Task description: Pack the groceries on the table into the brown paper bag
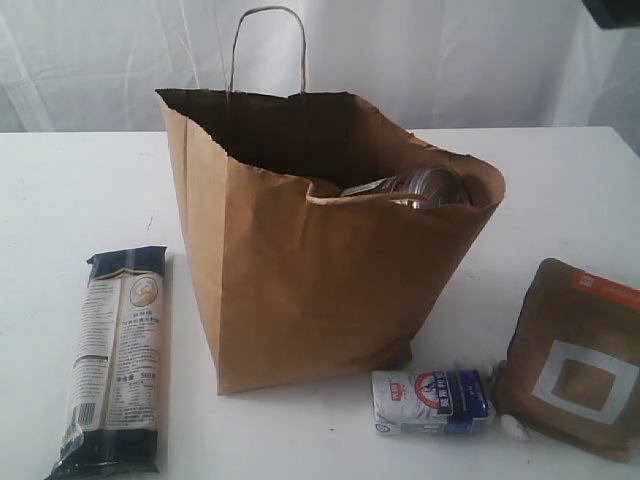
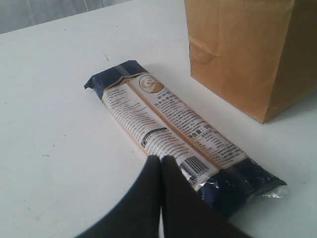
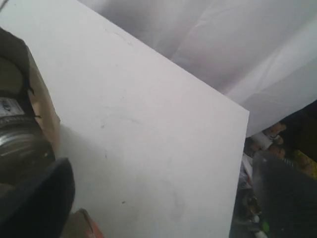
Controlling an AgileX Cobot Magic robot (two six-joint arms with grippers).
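The robot's right gripper should close on the far edge with the orange label (image 1: 605,287) (image 3: 93,230) of the brown windowed pouch, beside the small white-blue packet.
The brown paper bag (image 1: 320,290) stands open in the middle of the table (image 1: 70,190). A shiny jar or can (image 1: 420,187) lies inside it near the right rim and also shows in the right wrist view (image 3: 20,144). The long dark-blue noodle packet (image 1: 118,355) lies flat to the left of the bag. My left gripper (image 2: 161,158) is shut and empty, held back in front of the noodle packet (image 2: 168,129). The small white-blue packet (image 1: 432,402) and the brown windowed pouch (image 1: 580,360) lie at the front right. My right gripper (image 3: 163,198) is open above the table beside the bag's rim (image 3: 42,99).
A white curtain (image 1: 450,50) hangs behind the table. The table's right edge (image 3: 242,148) drops to dark clutter in the right wrist view. A dark part of an arm (image 1: 615,12) shows at the top right corner. The pouch's orange corner (image 3: 86,225) lies below the right gripper.
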